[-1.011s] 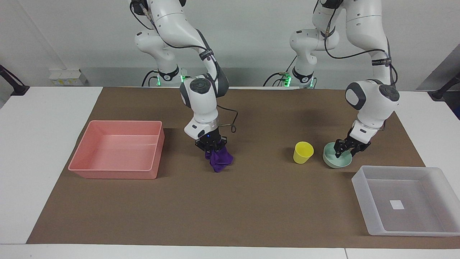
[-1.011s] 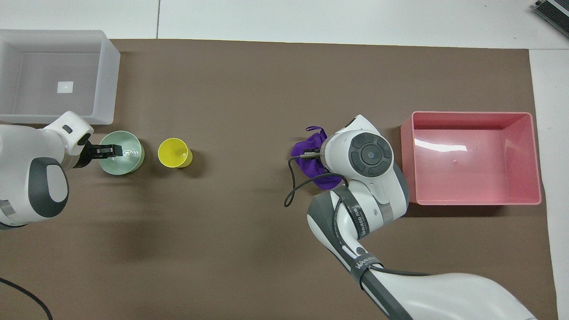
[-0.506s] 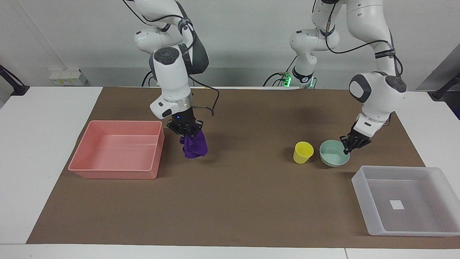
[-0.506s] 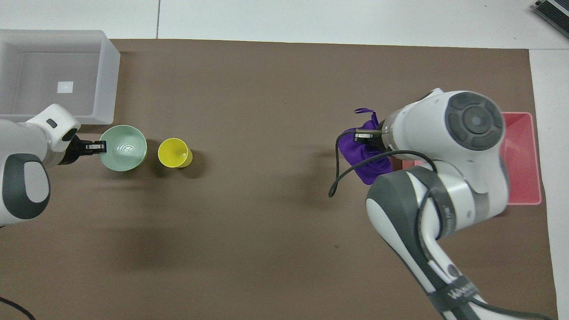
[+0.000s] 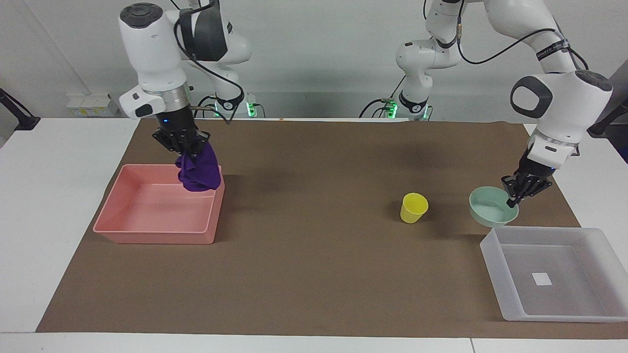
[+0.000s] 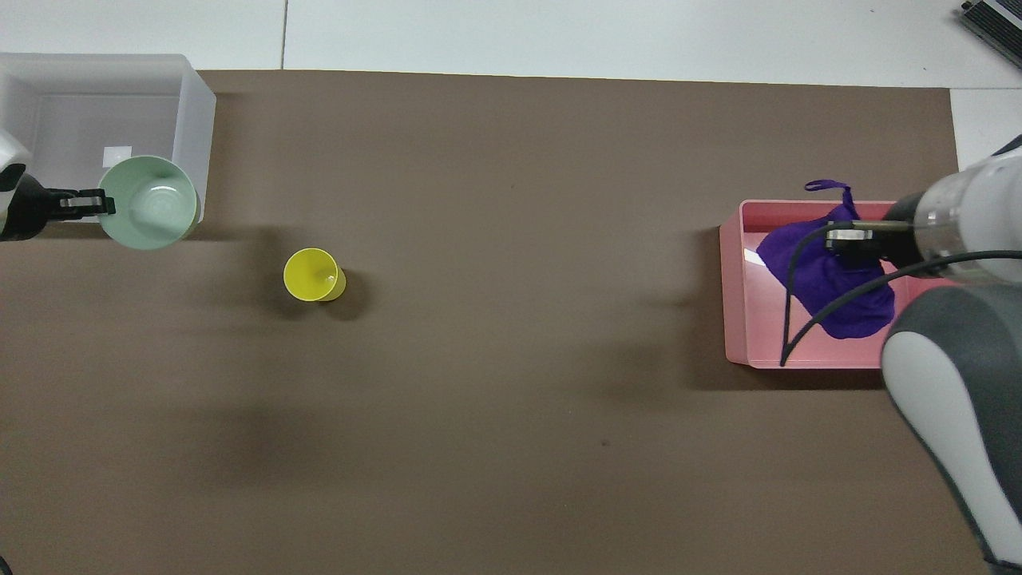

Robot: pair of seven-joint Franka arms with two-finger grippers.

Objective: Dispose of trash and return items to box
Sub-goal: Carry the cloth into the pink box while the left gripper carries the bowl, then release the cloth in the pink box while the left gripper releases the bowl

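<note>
My left gripper will let go of the mint-green bowl over the white label on the bottom of the translucent box (image 6: 126,149).
My right gripper (image 5: 182,147) is shut on the purple cloth wad (image 5: 198,171) and holds it in the air over the pink bin (image 5: 157,236). The cloth (image 6: 814,271) hangs below the gripper (image 6: 846,239). My left gripper (image 5: 515,198) is shut on the rim of the mint-green bowl (image 5: 490,212) and holds it raised, by the robot-side edge of the translucent box (image 5: 490,250). Seen from overhead, the bowl (image 6: 152,204) overlaps the box's corner (image 6: 192,120). The yellow cup (image 5: 413,207) stands upright on the mat, beside the bowl toward the table's middle.
The pink bin (image 6: 738,319) stands at the right arm's end of the brown mat, the box at the left arm's end. A white label (image 5: 541,279) lies on the box's bottom.
My right gripper has lifted the cloth and carried it from the mat to over the pink bin. My left gripper has lifted the bowl and moved it toward the box.
</note>
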